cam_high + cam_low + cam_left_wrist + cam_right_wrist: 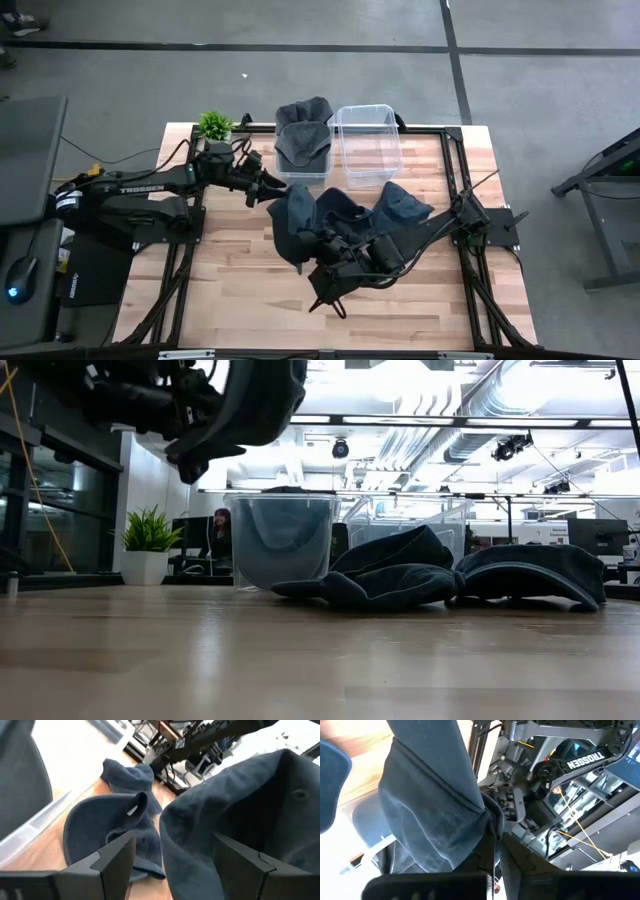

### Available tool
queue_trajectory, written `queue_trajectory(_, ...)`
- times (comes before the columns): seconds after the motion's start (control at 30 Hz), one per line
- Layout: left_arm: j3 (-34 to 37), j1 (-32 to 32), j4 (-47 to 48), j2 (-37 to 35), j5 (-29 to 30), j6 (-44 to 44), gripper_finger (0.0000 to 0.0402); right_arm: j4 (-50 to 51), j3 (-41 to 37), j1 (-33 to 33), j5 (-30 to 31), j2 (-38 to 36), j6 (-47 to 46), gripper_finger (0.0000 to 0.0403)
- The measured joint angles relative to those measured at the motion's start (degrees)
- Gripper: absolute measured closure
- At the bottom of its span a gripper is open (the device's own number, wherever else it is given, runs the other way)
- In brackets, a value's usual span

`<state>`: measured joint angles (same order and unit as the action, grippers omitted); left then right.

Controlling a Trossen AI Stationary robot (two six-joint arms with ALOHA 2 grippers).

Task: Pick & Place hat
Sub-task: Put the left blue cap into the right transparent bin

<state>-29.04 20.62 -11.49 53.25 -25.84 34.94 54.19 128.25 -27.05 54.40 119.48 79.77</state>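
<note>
The raised hat is hanging slack from a fold in my right gripper, so my left gripper needs to pinch the hat's loose edge [187,855] before it moves to the filled bin.
My right gripper [496,851] is shut on a dark blue hat [291,218], which it holds up over the table's middle; in the low view this hat [255,400] hangs high above the wood. My left gripper [177,865] is open and sits just left of the held hat [250,805], beside the left bin [278,172]; its fingers touch nothing I can see. Two more dark hats [345,212] [402,205] lie flat on the table. Other hats [303,135] are piled in the left clear bin. My right gripper pinches a bunched fold of the hat's cloth [487,822] between its two fingers, several layers together. It comes at the hat from the table's near right side, slanting. The hat is lifted clear of the table, its cloth slack.
A second clear bin [368,150] stands right of the filled one at the far edge. A small potted plant [214,124] sits at the far left corner. Bare wood [240,290] lies toward the near edge. A person shows far behind the bin [219,530].
</note>
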Motion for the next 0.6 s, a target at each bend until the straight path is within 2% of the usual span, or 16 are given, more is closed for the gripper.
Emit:
queue_trajectory(0.27, 0.00, 0.00, -8.04, 4.28, -9.61, -0.14, 0.0150, -0.33, 0.00, 0.00, -0.03, 0.00, 0.19, 0.0399)
queue_trajectory(0.6, 0.00, 0.00, -8.96, 7.84, -8.17, -0.15, 0.0150, -0.50, 0.00, -0.05, 0.32, 0.00, 0.25, 0.0399)
